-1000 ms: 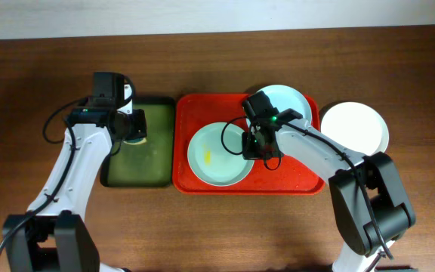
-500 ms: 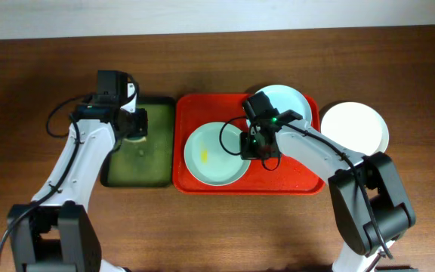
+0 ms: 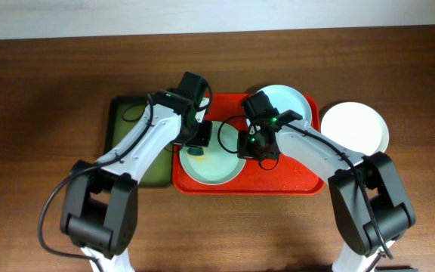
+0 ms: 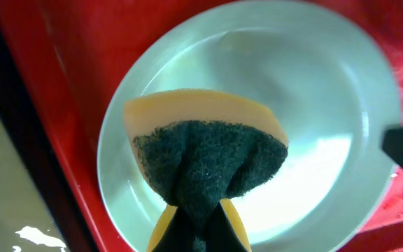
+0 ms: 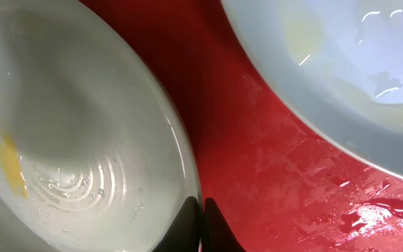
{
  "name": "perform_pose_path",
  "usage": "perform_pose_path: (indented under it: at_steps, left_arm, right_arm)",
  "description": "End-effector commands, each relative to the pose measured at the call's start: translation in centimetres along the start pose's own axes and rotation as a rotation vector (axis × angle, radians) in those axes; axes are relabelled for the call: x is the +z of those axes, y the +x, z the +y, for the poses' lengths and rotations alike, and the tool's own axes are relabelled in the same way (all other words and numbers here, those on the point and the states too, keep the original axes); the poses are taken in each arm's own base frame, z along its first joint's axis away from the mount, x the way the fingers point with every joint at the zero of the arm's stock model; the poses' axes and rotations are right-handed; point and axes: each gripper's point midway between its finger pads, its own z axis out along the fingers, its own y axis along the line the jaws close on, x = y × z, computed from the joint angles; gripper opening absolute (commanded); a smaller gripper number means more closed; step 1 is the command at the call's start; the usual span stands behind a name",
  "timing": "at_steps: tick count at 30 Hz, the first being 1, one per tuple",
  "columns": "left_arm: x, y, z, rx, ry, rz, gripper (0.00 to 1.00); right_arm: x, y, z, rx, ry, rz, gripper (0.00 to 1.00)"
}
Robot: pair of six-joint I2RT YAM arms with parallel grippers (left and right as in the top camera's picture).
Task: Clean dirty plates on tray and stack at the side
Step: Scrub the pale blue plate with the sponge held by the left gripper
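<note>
The robot's left gripper will release the yellow sponge on the wet bottom of the dark green tray (image 3: 149, 142), near the red tray.
A pale mint-green plate (image 3: 216, 159) lies at the front left of the red tray (image 3: 293, 177). My right gripper (image 3: 254, 147) is shut on its right rim; in the right wrist view the fingers (image 5: 201, 210) pinch the rim of this plate (image 5: 68, 105), which has a yellow smear (image 5: 4, 152). My left gripper (image 3: 197, 142) is shut on a yellow sponge with a dark green pad (image 4: 208, 154) and holds it over the plate (image 4: 299, 91). A second mint plate (image 3: 287, 100) with a yellow smear (image 5: 303, 31) sits at the tray's back right. A white plate (image 3: 356, 127) lies on the table right of the tray.
A dark green tray (image 3: 131, 151) with a wet floor lies left of the red tray, under my left arm. The red tray floor (image 5: 271, 168) between the two mint plates is wet. Bare brown table (image 3: 36, 151) surrounds both trays.
My left arm has swung right from the dark green tray to over the front mint plate, carrying the sponge. The plate has shifted slightly left. My right gripper has stayed on the rim.
</note>
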Motion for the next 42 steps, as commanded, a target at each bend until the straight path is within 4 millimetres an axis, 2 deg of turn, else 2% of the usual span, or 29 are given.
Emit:
perform_pose_path:
  at_steps: [1,4,6,8,10,12,13,14,15,17,19,20,21,22,23,24,25,28,31,34,36,37,39,40,41,42]
  left_arm:
    - [2.8,0.7,0.5,-0.055,-0.011,0.072,0.0]
    - [4.2,0.7,1.9,-0.108,-0.093,0.077,0.0]
    - [4.8,0.9,2.2,-0.113,-0.107,0.092,0.0]
    - [4.8,0.7,3.4,-0.154,-0.176,0.074,0.0]
    - [5.0,1.0,3.2,-0.152,-0.168,0.086,0.0]
    - [6.4,2.3,2.5,-0.148,-0.139,0.138,0.0]
    - [8.2,3.5,2.2,-0.142,-0.136,0.193,0.0]
    - [9.3,4.5,1.4,-0.137,-0.091,0.242,0.0]
    - [10.0,5.3,-0.8,-0.079,0.049,0.298,0.0]
    - [8.7,5.3,-4.8,0.001,0.309,0.315,0.0]
    - [6.7,3.5,-6.0,-0.013,0.409,0.269,0.0]
    - [4.2,1.1,-5.5,-0.014,0.425,0.18,0.0]
    - [1.7,-0.9,-4.2,-0.019,0.4,0.089,0.0]
    - [0.2,-2.0,-2.5,-0.027,0.33,0.026,0.0]
    - [-1.6,-2.7,0.9,-0.081,0.172,-0.033,0.0]
    - [-2.4,-2.7,2.0,-0.091,0.11,-0.052,0.0]
    - [-2.3,-2.6,1.9,-0.087,0.107,-0.048,0.0]
    - [-0.3,-1.4,1.9,-0.081,0.084,0.008,0.0]
    - [2.8,-0.3,1.6,-0.057,0.035,0.071,0.0]
    - [5.5,0.3,2.7,-0.076,-0.032,0.113,0.0]
    - [7.6,2.1,0.9,-0.053,0.01,0.198,0.0]
    - [7.9,3.3,-1.9,-0.019,0.112,0.251,0.0]
    - [6.3,4.7,-7.7,0.113,0.425,0.294,0.0]
    - [5.4,4.7,-8.7,0.118,0.507,0.298,0.0]
    - [4.2,4.1,-8.6,0.095,0.542,0.288,0.0]
    - [2.8,2.6,-7.4,0.08,0.529,0.239,0.0]
  right_arm:
    - [0.4,0.3,0.3,0.001,-0.004,0.013,0.04]
    - [0.5,0.3,0.3,0.001,-0.003,0.014,0.04]
    - [0.5,0.4,0.3,0.002,-0.002,0.016,0.04]
    - [0.5,0.4,0.3,0.002,-0.002,0.016,0.04]
    - [0.5,0.4,0.3,0.002,-0.002,0.016,0.04]
    - [0.5,0.4,0.3,0.001,-0.002,0.016,0.04]
    - [0.5,0.4,0.3,0.002,-0.002,0.016,0.04]
    - [0.5,0.4,0.3,0.002,-0.002,0.016,0.04]
    - [0.5,0.3,0.3,0.001,-0.001,0.016,0.04]
    - [0.5,0.3,0.3,0.001,-0.001,0.016,0.04]
    - [0.5,0.3,0.3,0.001,-0.001,0.016,0.04]
    - [0.5,0.3,0.3,0.001,-0.001,0.016,0.04]
    - [0.5,0.3,0.2,0.001,0.002,0.014,0.04]
    - [0.5,0.3,0.2,0.001,0.002,0.014,0.04]
    - [0.5,0.3,0.2,0.001,0.002,0.014,0.04]
    - [0.5,0.3,0.2,0.001,0.002,0.014,0.04]
    - [0.5,0.3,0.2,0.001,0.002,0.014,0.04]
    - [0.5,0.3,0.2,0.001,0.002,0.014,0.04]
    - [0.5,0.3,0.2,0.001,0.002,0.015,0.04]
    - [0.5,0.4,0.2,0.002,0.003,0.017,0.04]
    - [0.5,0.4,0.2,0.002,0.004,0.017,0.04]
    - [0.5,0.4,0.2,0.002,0.003,0.017,0.04]
    - [0.5,0.4,0.2,0.002,0.004,0.017,0.04]
    - [0.5,0.4,0.2,0.002,0.004,0.017,0.04]
    - [0.5,0.4,0.2,0.002,0.004,0.017,0.04]
    - [0.5,0.4,0.2,0.002,0.003,0.017,0.04]
